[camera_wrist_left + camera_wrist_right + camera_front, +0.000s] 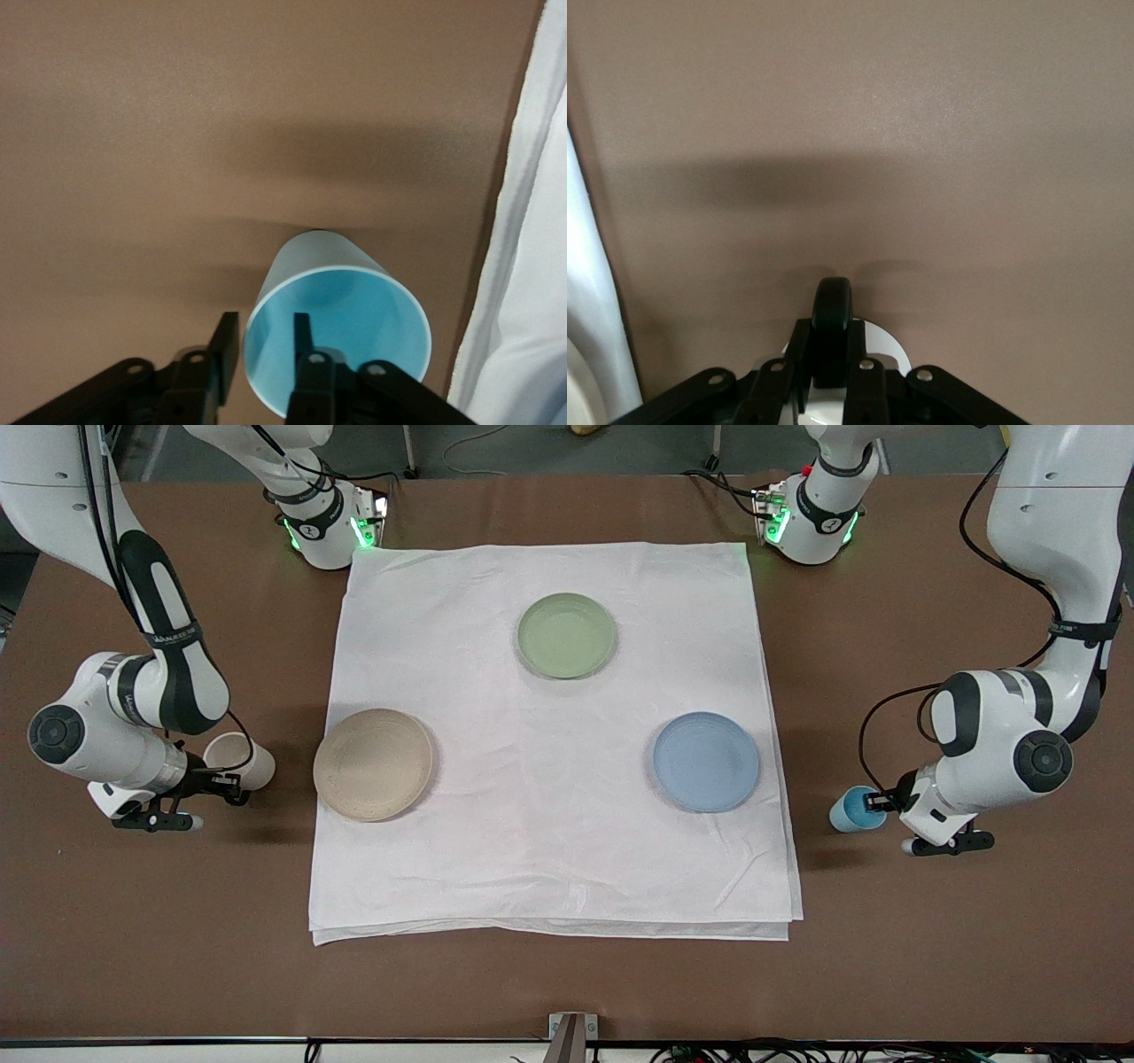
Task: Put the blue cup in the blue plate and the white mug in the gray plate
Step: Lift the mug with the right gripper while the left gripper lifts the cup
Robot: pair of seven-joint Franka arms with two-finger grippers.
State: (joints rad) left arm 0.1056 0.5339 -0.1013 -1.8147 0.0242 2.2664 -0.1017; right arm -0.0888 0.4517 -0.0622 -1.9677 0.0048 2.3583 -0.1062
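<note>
The robot will put the white mug down near the middle of the gray plate (388, 755) with its right gripper.
The blue cup (852, 810) is upright over the bare table beside the cloth, at the left arm's end. My left gripper (877, 802) is closing on its rim. In the left wrist view the gripper (264, 329) has one finger inside the cup (341, 310) and one outside. The white mug (237, 760) is over the bare table at the right arm's end. My right gripper (226, 781) is shut on its dark handle (833, 301), which shows in the right wrist view between the gripper's (829, 329) fingers. The blue plate (706, 762) and beige plate (374, 764) lie empty on the cloth.
A white cloth (549, 841) covers the middle of the brown table (567, 983). An empty green plate (567, 635) lies on it toward the robots' bases. The cloth's edge shows in the left wrist view (532, 266) and the right wrist view (589, 292).
</note>
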